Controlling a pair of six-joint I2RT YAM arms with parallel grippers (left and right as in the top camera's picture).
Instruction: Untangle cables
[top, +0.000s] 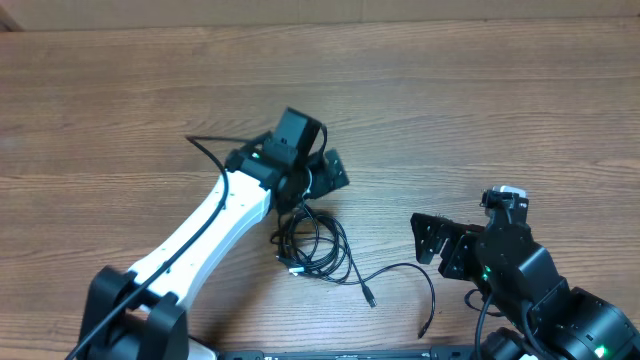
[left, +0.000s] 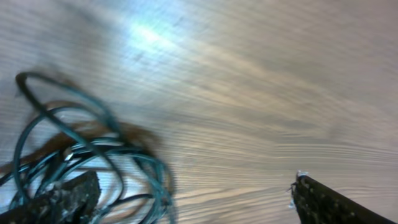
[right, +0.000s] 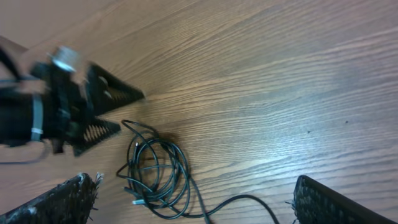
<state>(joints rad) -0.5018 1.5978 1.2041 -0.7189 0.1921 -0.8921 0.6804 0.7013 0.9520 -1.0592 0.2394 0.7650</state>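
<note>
Next, I move my left gripper over the cable coil beside its open fingers, pinch a piece of the cable (top: 341, 238) and lift it while my right gripper holds the rest.
The cables (top: 312, 246) lie as one loose coil of thin black cord on the wooden table, just below my left gripper (top: 318, 180). One strand (top: 405, 268) trails right from the coil, past a plug tip (top: 370, 298), toward my right gripper (top: 440, 245). In the left wrist view the coil (left: 81, 158) is blurred and sits by the left finger (left: 62, 199). The left gripper (left: 193, 208) is open and grips nothing. The right wrist view shows the coil (right: 155, 174) ahead on the left. The right gripper (right: 196, 208) is open wide, with the coil and the trailing strand (right: 242, 202) on the table beyond its fingers.
The white left arm (top: 200, 235) slants from the bottom left to the table's middle, with its own thicker black wire (top: 205, 150) looping off it. The right arm's base (top: 560, 310) fills the bottom right corner. The left gripper's head (right: 74, 112) shows in the right wrist view.
</note>
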